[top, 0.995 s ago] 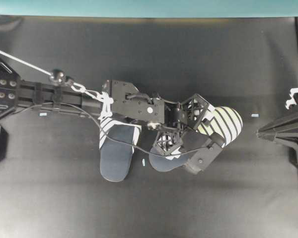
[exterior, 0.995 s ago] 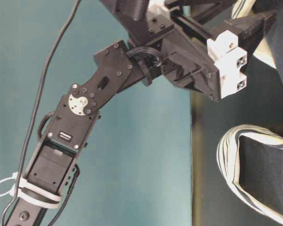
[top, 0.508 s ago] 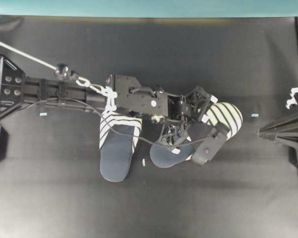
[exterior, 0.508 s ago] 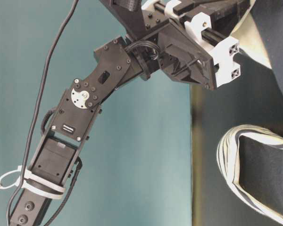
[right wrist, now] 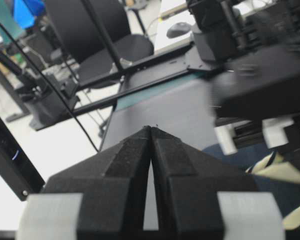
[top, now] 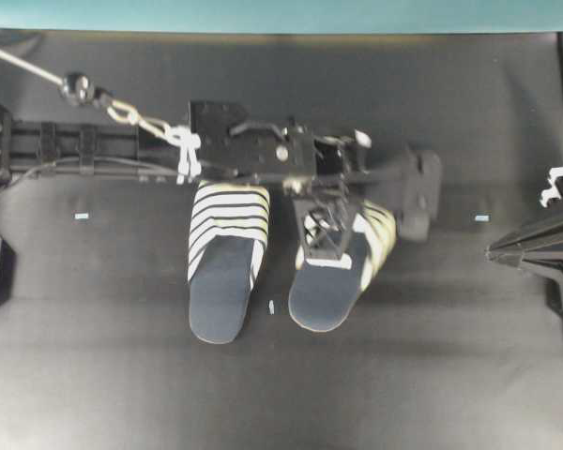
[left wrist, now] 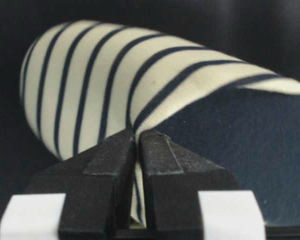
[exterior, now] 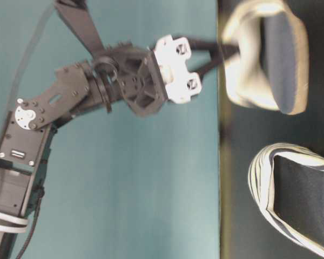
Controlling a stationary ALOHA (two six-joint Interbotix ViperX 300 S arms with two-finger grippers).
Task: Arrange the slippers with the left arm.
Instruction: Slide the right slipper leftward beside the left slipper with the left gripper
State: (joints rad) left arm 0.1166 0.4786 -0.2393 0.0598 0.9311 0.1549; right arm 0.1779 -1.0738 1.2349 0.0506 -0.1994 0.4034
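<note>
My left gripper will put the pinched slipper down on the black table snug [top: 297, 243] alongside the free slipper.
Two slippers lie side by side on the black table, toes to the back. The left slipper [top: 223, 272] lies free, and it shows low in the table-level view [exterior: 299, 199]. The right slipper [top: 336, 286] [exterior: 272, 54] is pinched at the edge of its striped toe cover [left wrist: 105, 85]. My left gripper [top: 327, 251] [left wrist: 138, 135] is shut on that fabric edge, with the left arm [top: 253, 155] stretched across above both toes. My right gripper [top: 495, 251] [right wrist: 150, 128] sits at the right edge, shut and empty, far from both slippers.
Small pale tape marks lie on the table: one at the left [top: 82, 216], one at the right [top: 481, 217], one between the heels [top: 272, 307]. A teal strip [top: 281, 14] runs along the back edge. A white cord [top: 28, 64] leads to the left arm.
The left gripper closed on the right slipper's toe cover and swung it round from slanting rightward to more heel-forward, still slanting somewhat rightward and not yet parallel with the other slipper. The left arm shifted toward the back. The right arm stayed still.
</note>
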